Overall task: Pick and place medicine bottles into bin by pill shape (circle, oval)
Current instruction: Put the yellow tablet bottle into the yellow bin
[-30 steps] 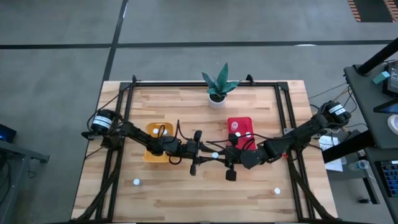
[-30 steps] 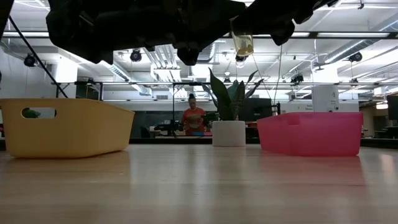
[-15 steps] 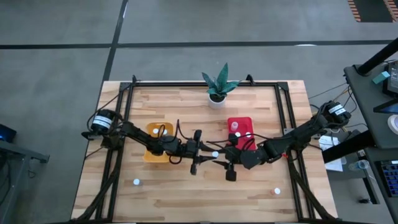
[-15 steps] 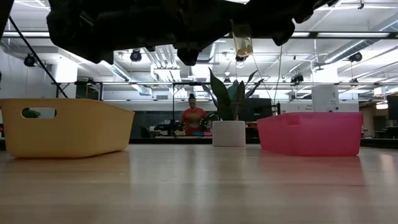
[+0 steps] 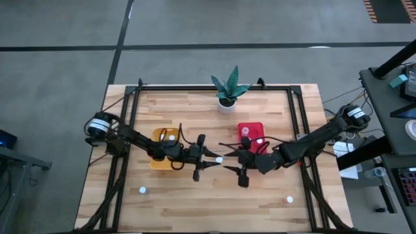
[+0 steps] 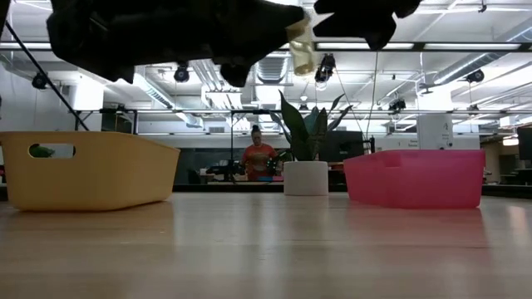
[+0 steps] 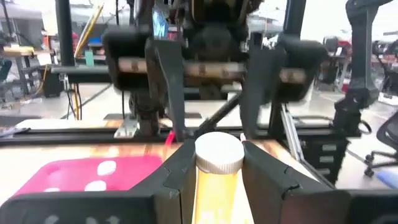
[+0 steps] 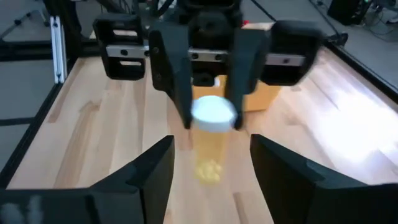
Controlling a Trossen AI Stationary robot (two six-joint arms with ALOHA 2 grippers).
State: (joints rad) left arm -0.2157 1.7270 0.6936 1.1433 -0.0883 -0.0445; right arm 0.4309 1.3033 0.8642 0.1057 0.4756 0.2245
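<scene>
Next, my left gripper lets go of the amber medicine bottle in the near half of the yellow bin (image 5: 171, 155).
A small amber medicine bottle (image 7: 216, 180) with a white cap stands upright in the air over the table's middle, between the yellow bin (image 5: 166, 148) and the red bin (image 5: 252, 138). My left gripper (image 5: 211, 158) is shut on it. My right gripper (image 8: 211, 142) faces it from the right, open, with its fingers on either side of the bottle and apart from it. Pale pills lie at the bottle's bottom (image 8: 209, 169). White-capped bottles lie in the red bin (image 5: 245, 132) and the yellow bin (image 5: 171, 137). My left gripper pinches the bottle by its white cap between its two fingers (image 7: 180, 171). The fingers come in level from the table's left. The bottle stands upright with its cap up, lifted clear of the table (image 6: 301, 51).
Two loose bottles stand near the table's front edge, one at the left (image 5: 142, 190) and one at the right (image 5: 290, 200). A plant in a white pot (image 5: 227, 101) stands at the far edge. A person shows in the room behind the table (image 6: 258, 156).
My right gripper has opened and let go of the bottle, which stays in my left gripper. My left gripper has carried the bottle a little toward the table's left, away from the right fingers.
</scene>
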